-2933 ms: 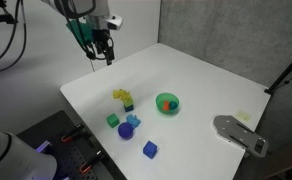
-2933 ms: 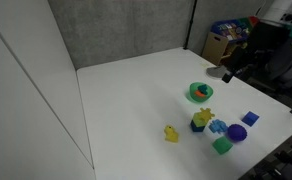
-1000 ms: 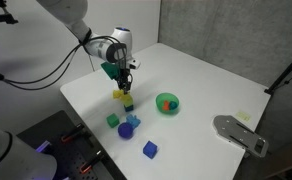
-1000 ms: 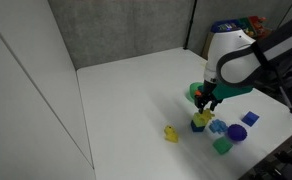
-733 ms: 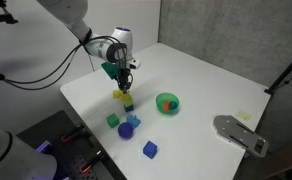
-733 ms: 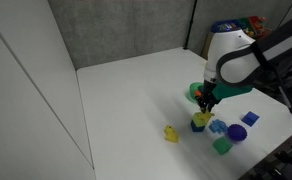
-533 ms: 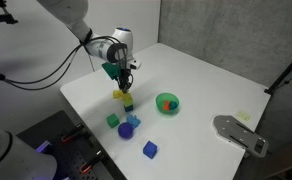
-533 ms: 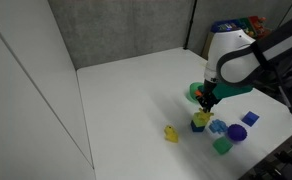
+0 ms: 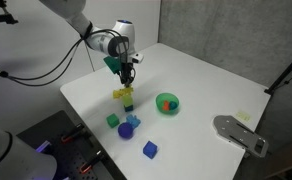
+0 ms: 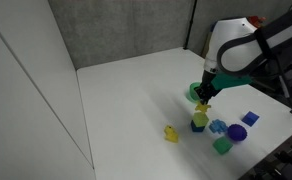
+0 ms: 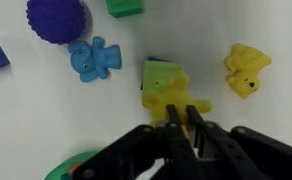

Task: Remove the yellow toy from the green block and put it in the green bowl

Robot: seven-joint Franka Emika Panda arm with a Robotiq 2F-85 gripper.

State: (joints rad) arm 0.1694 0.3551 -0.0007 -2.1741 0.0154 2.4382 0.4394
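Note:
The yellow toy, now just above the small stack, will drop from my gripper in the green bowl [image 9: 162,98] [image 11: 84,168] beside the red thing, toward the green block.
In the wrist view the yellow toy [image 11: 166,100] lies over the near edge of the light green block [image 11: 166,73]. My gripper [image 11: 184,108] is shut, its two dark fingers pinching a thin part of the toy. In both exterior views the gripper [image 9: 127,84] [image 10: 203,100] hangs just above the small stack with the green block [image 10: 199,119]. The green bowl [image 9: 167,102] sits a short way beside the stack with something red inside. The gripper partly hides the bowl [image 10: 195,92] in an exterior view, and only its rim [image 11: 71,168] shows in the wrist view.
Another small yellow piece [image 11: 246,68] [image 10: 171,133] lies beside the stack. A blue figure [image 11: 94,58], a purple ball [image 9: 126,130], a teal cube [image 9: 113,120] and a blue cube [image 9: 150,149] sit near the table's front edge. A grey device [image 9: 239,133] lies off one corner.
The jaws have closed on the yellow toy. The gripper has since risen a little above the stack.

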